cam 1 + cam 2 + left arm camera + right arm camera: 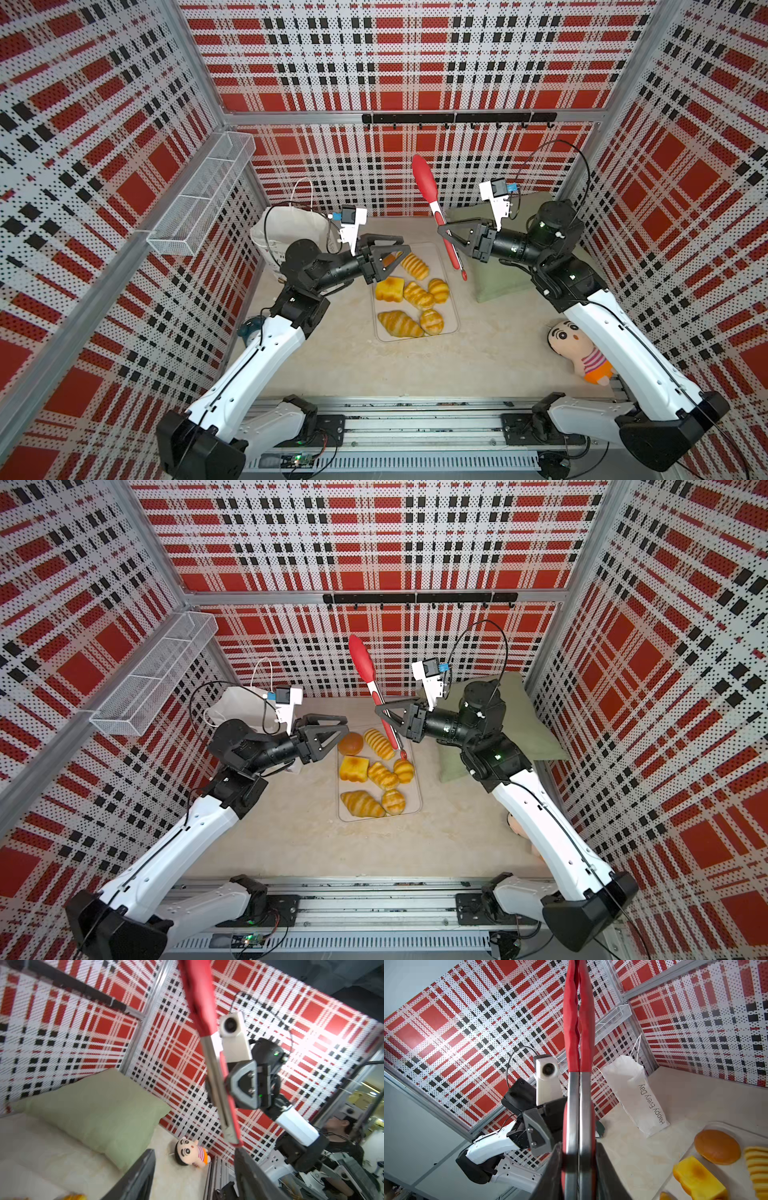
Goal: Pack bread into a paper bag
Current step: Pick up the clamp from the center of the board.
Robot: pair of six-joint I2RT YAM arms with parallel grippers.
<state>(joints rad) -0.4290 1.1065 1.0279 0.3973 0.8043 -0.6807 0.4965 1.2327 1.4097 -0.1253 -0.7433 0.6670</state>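
Observation:
The tongs' red tips are pointing up, away from the bread. Next, I bring my left gripper up and take the tongs just below the red tips (436,211).
The bread lies in a clear tray (455,309): a ridged long loaf (414,266), yellow toast (390,288), a croissant (400,323) and striped rolls (417,295). The round brown bun (351,743) sits at the tray's far left corner. My left gripper (405,245) (347,724) (194,1151) hovers open over that corner with nothing between its fingers. Above the tray's far right side, my right gripper (445,235) (384,712) (579,1147) is shut on the metal handles of the red-tipped tongs (424,178) (577,1022), red tips up and pressed together. The white paper bag (291,226) (633,1093) stands behind the left arm.
A green cushion (498,274) lies at the back right under the right arm. A cartoon doll (577,349) lies near the front right wall. A wire basket (199,199) hangs on the left wall and a black hook rail (457,118) on the back wall.

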